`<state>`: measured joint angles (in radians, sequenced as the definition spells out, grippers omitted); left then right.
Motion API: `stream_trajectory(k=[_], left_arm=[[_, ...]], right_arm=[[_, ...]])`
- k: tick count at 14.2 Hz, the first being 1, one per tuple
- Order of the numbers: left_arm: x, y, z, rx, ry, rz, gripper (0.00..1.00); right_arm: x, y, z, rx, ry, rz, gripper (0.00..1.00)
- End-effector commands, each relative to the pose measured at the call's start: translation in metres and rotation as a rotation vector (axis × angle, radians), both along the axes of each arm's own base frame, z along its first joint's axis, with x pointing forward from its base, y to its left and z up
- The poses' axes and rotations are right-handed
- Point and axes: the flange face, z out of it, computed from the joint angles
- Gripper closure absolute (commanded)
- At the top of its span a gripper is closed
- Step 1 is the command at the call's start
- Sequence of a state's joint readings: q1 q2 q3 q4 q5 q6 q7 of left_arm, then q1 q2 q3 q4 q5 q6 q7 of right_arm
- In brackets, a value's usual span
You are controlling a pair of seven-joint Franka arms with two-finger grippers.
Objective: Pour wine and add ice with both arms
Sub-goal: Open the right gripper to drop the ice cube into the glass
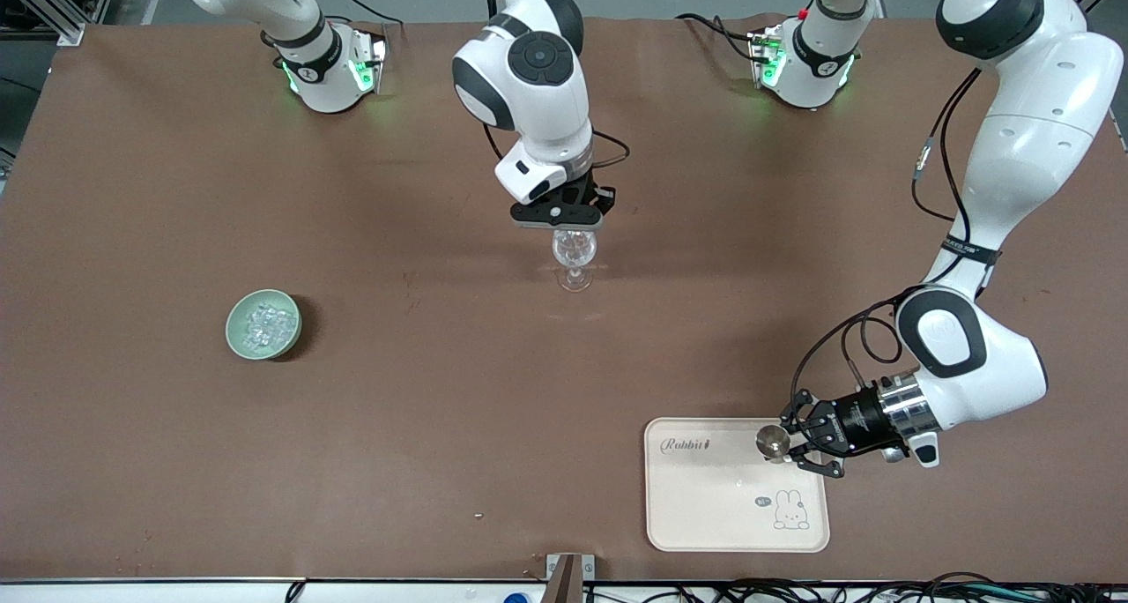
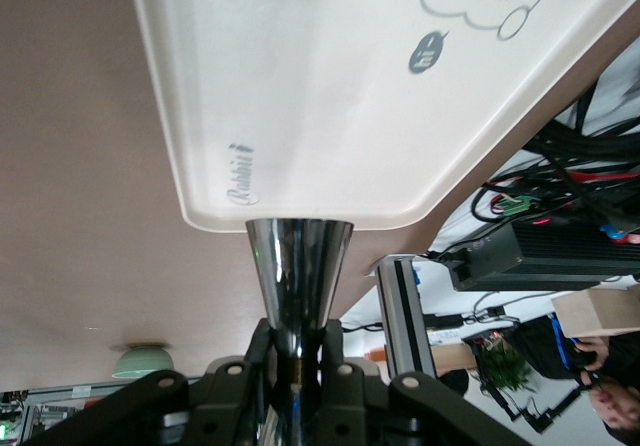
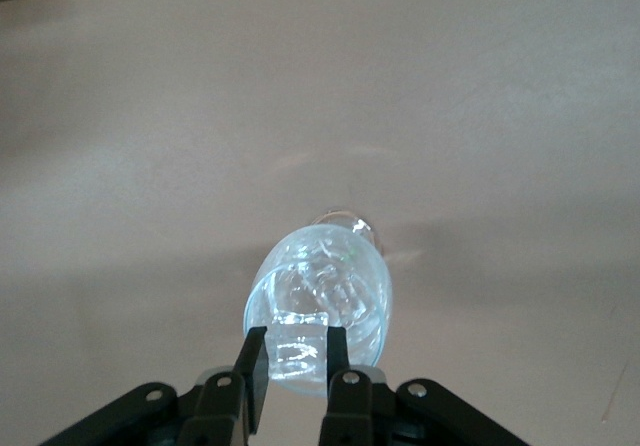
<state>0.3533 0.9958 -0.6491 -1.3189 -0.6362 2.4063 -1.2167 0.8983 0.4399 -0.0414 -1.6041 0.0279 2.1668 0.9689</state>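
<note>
The robot's left gripper needs to stand the steel conical cup on the cream tray (image 1: 777, 464) (image 2: 293, 28), between the rabbit print and the tray's back edge.
A clear wine glass (image 1: 574, 255) stands mid-table with ice cubes (image 3: 325, 286) inside. My right gripper (image 1: 564, 219) hangs just over its mouth, shut on one clear ice cube (image 3: 297, 351) held between the fingers (image 3: 252, 371). More ice (image 1: 264, 323) fills the pale green bowl (image 1: 240, 338), toward the right arm's end. My left gripper (image 1: 797, 444) is turned sideways, low over the tray's corner. It is shut on the narrow waist of a steel conical cup (image 1: 773, 442), seen close in the left wrist view (image 2: 298, 266). Wine is out of view.
A cream tray (image 1: 705, 506) printed with a rabbit lies near the table's front edge, toward the left arm's end. Both arm bases (image 1: 326, 74) stand along the table's back edge. Cables and a metal rail (image 1: 564, 576) run below the front edge.
</note>
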Motion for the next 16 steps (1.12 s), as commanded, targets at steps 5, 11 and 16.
stream_trajectory(k=[5, 11, 16], left_arm=[[0.005, 0.018, -0.06, -0.156, -0.073, 0.033, 0.99], [0.002, 0.032, -0.101, -0.212, -0.02, 0.091, 0.98], [0.0, 0.047, -0.11, -0.205, -0.006, 0.112, 0.72]], right_arm=[[0.002, 0.005, -0.009, -0.022, -0.015, 0.006, 0.06], [0.03, -0.017, 0.013, -0.002, -0.036, -0.038, 0.0], [0.086, -0.114, 0.075, -0.018, -0.043, -0.043, 0.0]])
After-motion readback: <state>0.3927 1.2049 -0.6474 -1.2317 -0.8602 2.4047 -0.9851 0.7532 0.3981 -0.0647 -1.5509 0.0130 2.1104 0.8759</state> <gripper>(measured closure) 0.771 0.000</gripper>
